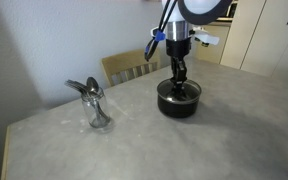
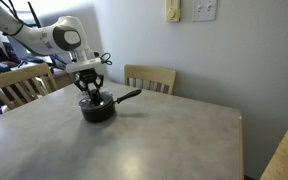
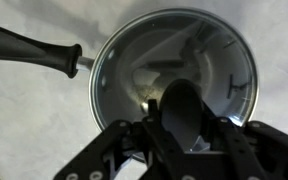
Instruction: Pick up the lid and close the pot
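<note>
Next, my gripper lets go of the glass lid on the rim of the small black pot (image 1: 174,91) (image 3: 174,82), covering the pot's opening.
The small black pot (image 1: 179,101) stands on the grey table and also shows in an exterior view (image 2: 97,110), its long handle (image 2: 127,96) pointing sideways. The clear glass lid (image 3: 174,50) with a metal rim lies over the pot's mouth in the wrist view, with the pot handle (image 3: 34,48) at the upper left. My gripper (image 3: 181,125) is straight above the pot, fingers closed around the lid's black knob (image 3: 181,105). In both exterior views the gripper (image 1: 178,72) (image 2: 90,88) reaches down onto the top of the pot.
A glass with shiny metal utensils (image 1: 94,105) stands on the table away from the pot. Wooden chairs (image 1: 129,68) (image 2: 149,77) (image 2: 19,85) stand at the table's edges. A wall is behind the table.
</note>
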